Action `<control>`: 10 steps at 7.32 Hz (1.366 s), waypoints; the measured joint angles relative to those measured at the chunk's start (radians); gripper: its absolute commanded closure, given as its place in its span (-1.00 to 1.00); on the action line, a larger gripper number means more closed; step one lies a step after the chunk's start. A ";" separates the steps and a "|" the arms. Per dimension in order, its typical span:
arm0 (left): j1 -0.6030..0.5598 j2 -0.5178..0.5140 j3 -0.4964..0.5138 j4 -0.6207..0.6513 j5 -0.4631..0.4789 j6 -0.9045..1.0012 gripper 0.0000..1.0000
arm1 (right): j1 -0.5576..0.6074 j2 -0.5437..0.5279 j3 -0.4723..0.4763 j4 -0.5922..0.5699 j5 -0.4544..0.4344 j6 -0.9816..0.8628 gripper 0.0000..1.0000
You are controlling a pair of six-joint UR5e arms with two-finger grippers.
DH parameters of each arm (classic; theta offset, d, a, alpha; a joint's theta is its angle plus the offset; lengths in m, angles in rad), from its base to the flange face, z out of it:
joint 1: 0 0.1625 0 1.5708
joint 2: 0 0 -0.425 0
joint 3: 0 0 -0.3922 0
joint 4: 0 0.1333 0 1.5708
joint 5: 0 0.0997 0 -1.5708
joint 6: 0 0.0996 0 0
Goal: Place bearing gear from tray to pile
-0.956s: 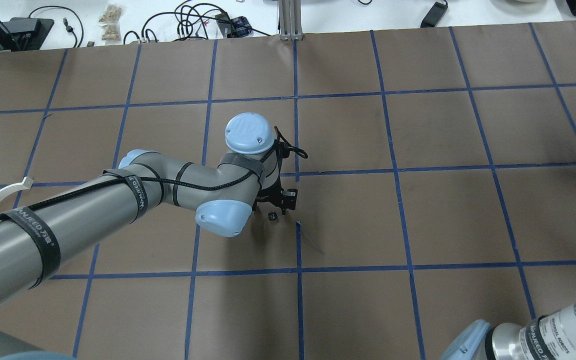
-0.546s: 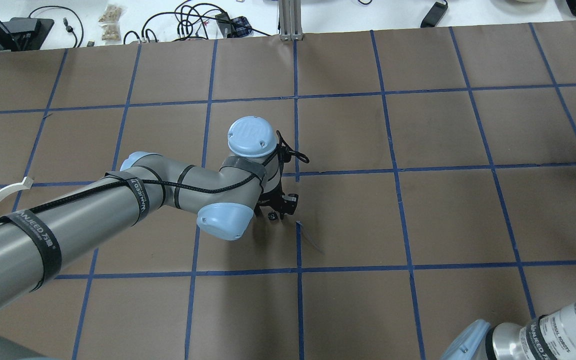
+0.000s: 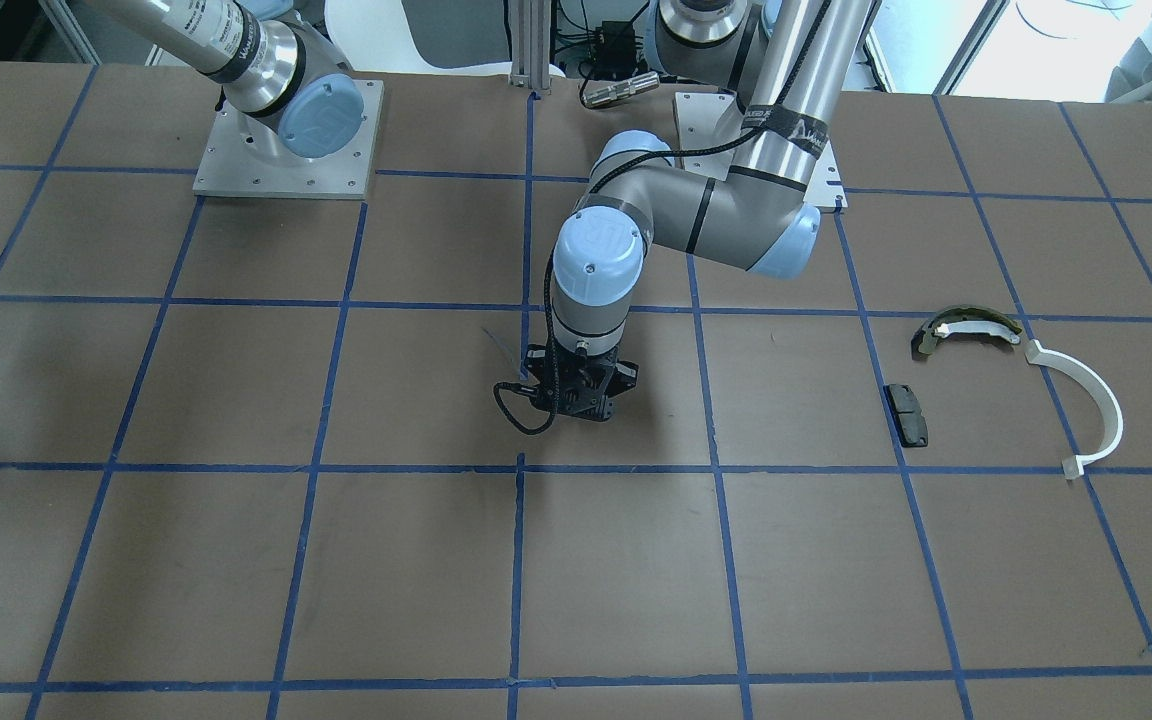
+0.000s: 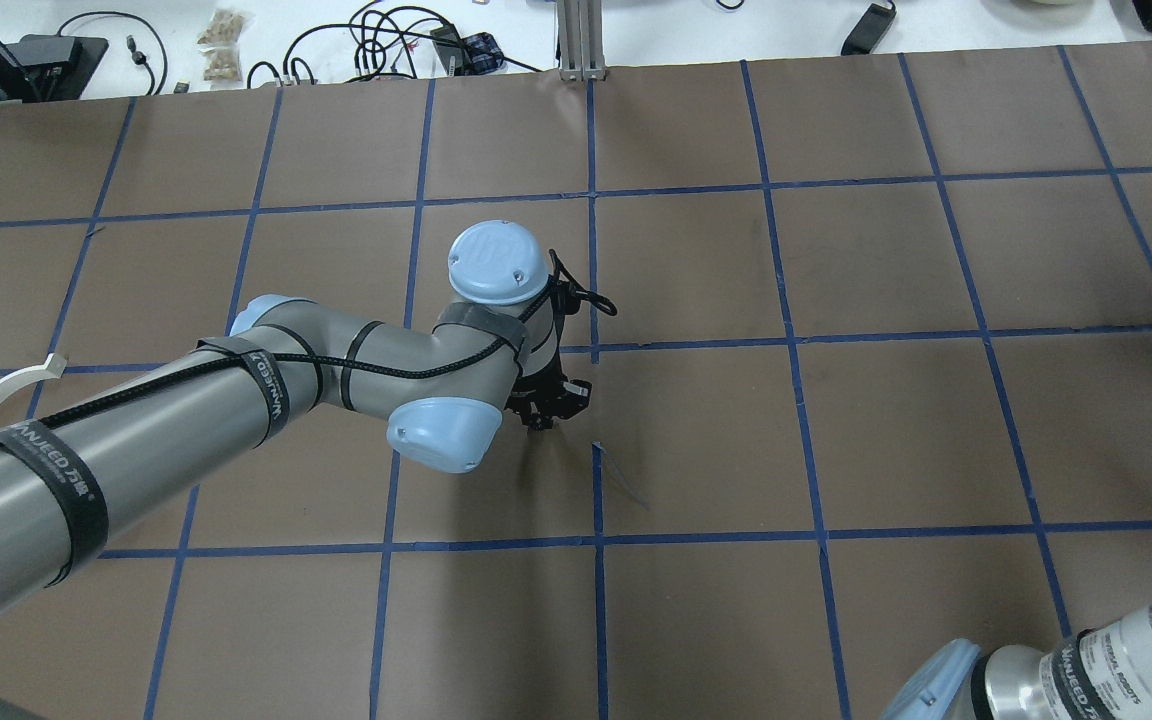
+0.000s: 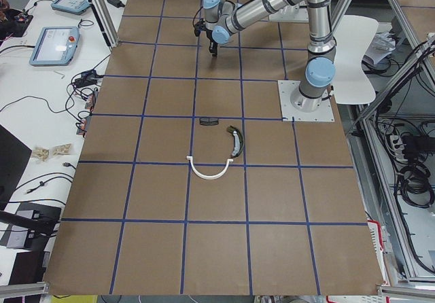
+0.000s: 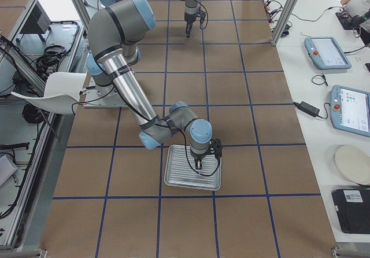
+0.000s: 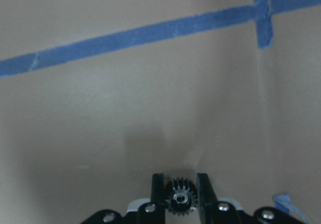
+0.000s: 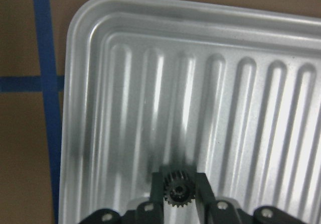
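Note:
Next, my left gripper puts the bearing gear down on the table (image 3: 978, 407) between the black pad and the white arc.
My left gripper (image 7: 179, 184) is shut on a small black bearing gear (image 7: 179, 200) and holds it just above the brown table near the middle (image 4: 541, 415). The pile lies to its side, apart from it: an olive brake shoe (image 3: 966, 328), a white half-ring arc (image 3: 1096, 400) and a small black pad (image 3: 907, 414). My right gripper (image 8: 176, 184) is shut on a second black gear (image 8: 176, 191) over the ridged white tray (image 8: 85, 83), which also shows in the exterior right view (image 6: 176, 183).
Blue tape lines grid the brown table. A loose tape end (image 4: 621, 480) sticks up beside the left gripper. Cables and bags lie on the white bench (image 4: 236, 40) past the far edge. The right arm's base plate (image 3: 281, 140) is bolted at the robot's side.
The gear lay on the table beside the left gripper's fingers. The gripper has moved onto it and closed, and the gear no longer shows on the table.

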 measured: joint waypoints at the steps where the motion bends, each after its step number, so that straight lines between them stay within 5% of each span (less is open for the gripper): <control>1: 0.030 0.013 0.037 -0.058 0.004 0.022 1.00 | 0.000 0.003 0.000 0.000 0.001 0.000 0.83; 5: 0.376 0.057 0.255 -0.389 0.078 0.297 1.00 | 0.020 -0.051 0.004 0.014 -0.012 0.026 1.00; 8: 0.662 0.056 0.255 -0.400 0.127 0.570 1.00 | 0.201 -0.172 0.014 0.110 -0.015 0.165 1.00; 10: 0.805 0.045 0.204 -0.357 0.129 0.699 1.00 | 0.430 -0.243 0.029 0.212 -0.008 0.311 1.00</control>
